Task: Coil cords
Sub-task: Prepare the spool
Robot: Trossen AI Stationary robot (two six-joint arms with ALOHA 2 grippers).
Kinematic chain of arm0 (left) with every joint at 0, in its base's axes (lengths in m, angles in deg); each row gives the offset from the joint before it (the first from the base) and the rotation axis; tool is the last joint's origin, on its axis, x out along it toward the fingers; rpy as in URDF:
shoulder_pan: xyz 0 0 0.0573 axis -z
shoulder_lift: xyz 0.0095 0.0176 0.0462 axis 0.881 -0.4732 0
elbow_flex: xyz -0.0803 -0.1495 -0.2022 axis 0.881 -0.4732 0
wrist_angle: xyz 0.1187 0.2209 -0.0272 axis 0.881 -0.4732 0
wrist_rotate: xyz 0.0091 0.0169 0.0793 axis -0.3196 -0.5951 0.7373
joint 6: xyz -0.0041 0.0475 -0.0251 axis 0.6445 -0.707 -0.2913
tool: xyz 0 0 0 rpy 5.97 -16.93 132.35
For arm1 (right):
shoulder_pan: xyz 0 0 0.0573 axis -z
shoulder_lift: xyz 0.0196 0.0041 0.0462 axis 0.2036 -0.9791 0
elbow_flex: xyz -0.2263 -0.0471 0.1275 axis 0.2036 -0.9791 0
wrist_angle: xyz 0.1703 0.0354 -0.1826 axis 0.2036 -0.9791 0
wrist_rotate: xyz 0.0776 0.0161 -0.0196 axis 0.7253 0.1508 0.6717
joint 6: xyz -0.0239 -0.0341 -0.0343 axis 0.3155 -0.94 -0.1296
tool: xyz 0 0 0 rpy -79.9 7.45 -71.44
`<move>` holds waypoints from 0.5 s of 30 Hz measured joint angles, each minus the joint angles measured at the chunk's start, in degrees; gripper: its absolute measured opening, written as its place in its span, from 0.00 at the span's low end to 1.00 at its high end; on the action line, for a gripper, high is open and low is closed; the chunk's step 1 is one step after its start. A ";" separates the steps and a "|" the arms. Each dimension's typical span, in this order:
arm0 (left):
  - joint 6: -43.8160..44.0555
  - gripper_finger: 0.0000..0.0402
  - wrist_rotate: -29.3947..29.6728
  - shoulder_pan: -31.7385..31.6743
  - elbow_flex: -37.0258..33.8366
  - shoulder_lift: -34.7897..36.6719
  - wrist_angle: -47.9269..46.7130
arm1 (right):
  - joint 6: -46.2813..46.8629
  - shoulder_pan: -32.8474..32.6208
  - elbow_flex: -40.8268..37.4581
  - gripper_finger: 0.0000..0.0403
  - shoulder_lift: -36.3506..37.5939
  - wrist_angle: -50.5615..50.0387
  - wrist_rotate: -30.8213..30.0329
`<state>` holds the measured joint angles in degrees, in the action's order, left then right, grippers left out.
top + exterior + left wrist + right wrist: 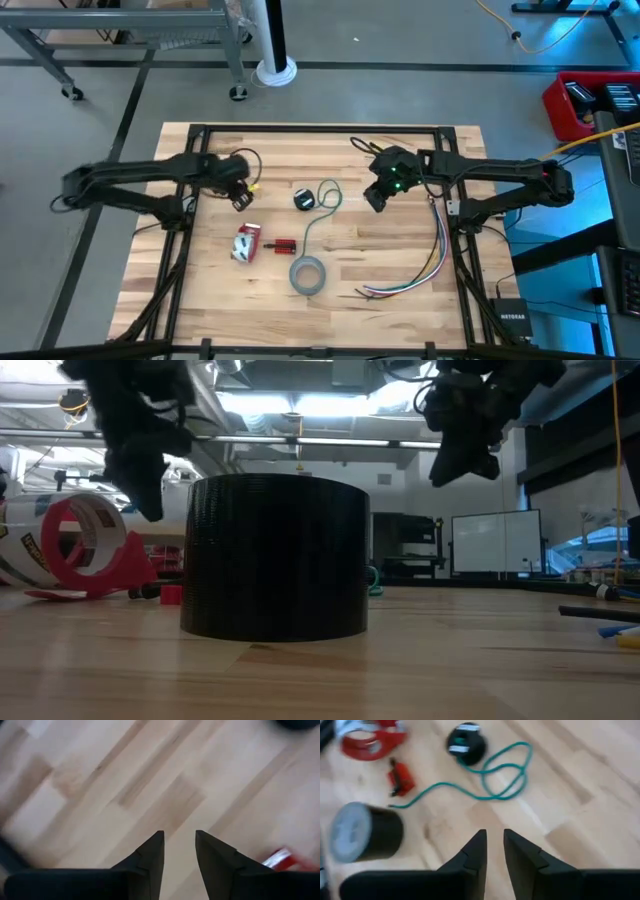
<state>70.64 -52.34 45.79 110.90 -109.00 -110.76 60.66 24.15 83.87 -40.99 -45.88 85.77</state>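
My left gripper is to close next on the dark disc's near edge (296, 200) (287, 725), the one that faces my left gripper, beside the loop of the greenish cord.
The thin dark greenish cord (322, 215) lies loose on the wooden table (390, 270), looped beside its small round dark disc (305, 198). Its free end runs toward the grey tape roll (307, 275). In the right wrist view the cord (505, 775) and disc (466, 742) lie ahead of the fingers. My right gripper (376, 198) hovers to the right of the cord loop, open by a narrow gap (493, 845) and empty. My left gripper (241, 197) hovers to the left of the disc, open (179, 850) and empty, over bare wood.
A red tape dispenser (246, 243) and a small red piece (283, 245) lie near the table's left middle. A bunch of multicoloured wires (432, 250) runs along the right side. The tape roll (275, 555) fills the low view's middle.
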 joint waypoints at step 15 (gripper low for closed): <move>34.05 0.26 -8.66 0.04 -20.39 1.22 40.68 | 3.02 0.00 -0.04 0.15 -4.26 8.50 -2.39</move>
<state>104.69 -60.99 45.84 90.50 -107.78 -70.07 63.67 24.15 83.83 -45.25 -37.38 83.39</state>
